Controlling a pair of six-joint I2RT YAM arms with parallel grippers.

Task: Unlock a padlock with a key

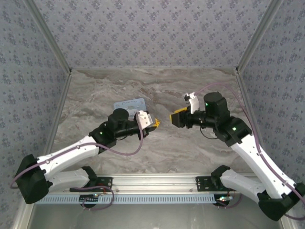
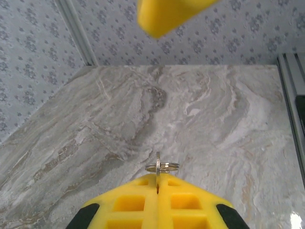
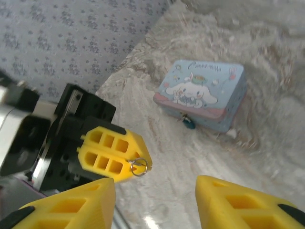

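Next, my right gripper takes the key [image 2: 158, 161] and gives it back at a new angle, because the key's split ring sticks out of my left gripper's fingers.
My left gripper [image 1: 155, 123] is shut on a small silvery key with a split ring [image 2: 162, 166] that sticks out from between its yellow fingertips; the key ring [image 3: 139, 166] also shows in the right wrist view. Facing it a short gap away, my right gripper [image 1: 172, 118] is open with nothing between its fingers [image 3: 240, 205]. The tiny blue-teal padlock [image 3: 189, 123] hangs at the front of the pale blue cartoon tin [image 3: 202, 93], which lies on the marble table behind the left gripper.
The tin [image 1: 129, 104] sits mid-table just behind the left wrist. Patterned walls close the table on three sides, and a metal rail [image 1: 157, 183] runs along the near edge.
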